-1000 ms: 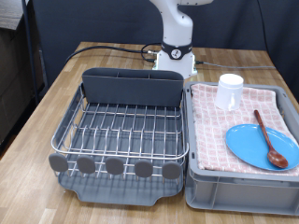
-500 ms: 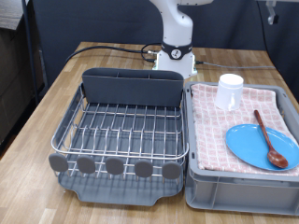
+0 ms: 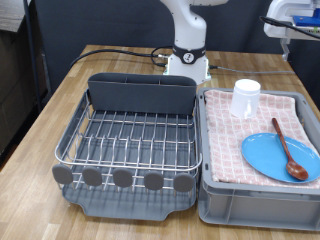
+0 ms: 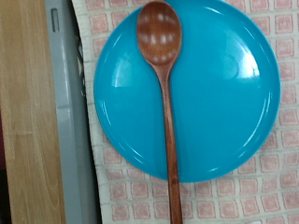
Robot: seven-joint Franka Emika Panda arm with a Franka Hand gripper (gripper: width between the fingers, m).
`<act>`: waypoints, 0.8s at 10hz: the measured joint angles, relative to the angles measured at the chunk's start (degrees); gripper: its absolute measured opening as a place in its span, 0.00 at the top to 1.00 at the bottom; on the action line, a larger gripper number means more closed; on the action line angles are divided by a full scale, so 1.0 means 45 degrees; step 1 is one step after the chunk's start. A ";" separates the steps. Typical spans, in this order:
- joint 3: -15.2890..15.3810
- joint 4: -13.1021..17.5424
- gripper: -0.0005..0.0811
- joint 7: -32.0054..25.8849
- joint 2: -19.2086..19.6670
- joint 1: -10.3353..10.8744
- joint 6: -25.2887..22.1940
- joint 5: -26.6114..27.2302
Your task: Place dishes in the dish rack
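Observation:
The wooden spoon is next for my gripper, which should go there and close on the spoon's handle (image 3: 281, 137) (image 4: 171, 163), near the far edge of the light-blue plate.
The light-blue plate (image 3: 272, 157) lies on the pink checked cloth in the grey crate (image 3: 215, 203) at the exterior view's right. The reddish-brown wooden spoon (image 3: 289, 149) lies across the plate, bowl towards the exterior view's bottom. The white cup (image 3: 246, 98) stands upside down at the crate's far end. The dish rack (image 3: 130, 140) at the left holds nothing. The wrist view looks straight down on the plate (image 4: 220, 103) and the spoon (image 4: 164, 93); no fingers show there. The gripper hand (image 3: 291, 20) shows only partly, high at the exterior view's top right edge, above the crate.
The rack's dark-grey caddy (image 3: 140, 93) stands along its far side and round grey discs (image 3: 121, 178) line its near edge. The robot base (image 3: 187, 60) stands behind rack and crate. The crate's grey rim (image 4: 71, 112) and the wooden table (image 4: 23, 112) show in the wrist view.
The robot hand has come into the exterior view at the top right edge, moving down. Plate, spoon, cup and rack have not moved.

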 joint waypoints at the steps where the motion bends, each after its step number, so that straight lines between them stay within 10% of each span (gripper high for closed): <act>1: 0.0001 -0.0201 0.01 0.0001 0.0069 0.0000 0.0697 -0.0177; 8: 0.0235 -0.1433 0.01 0.2227 0.0936 0.0061 0.3162 -0.2176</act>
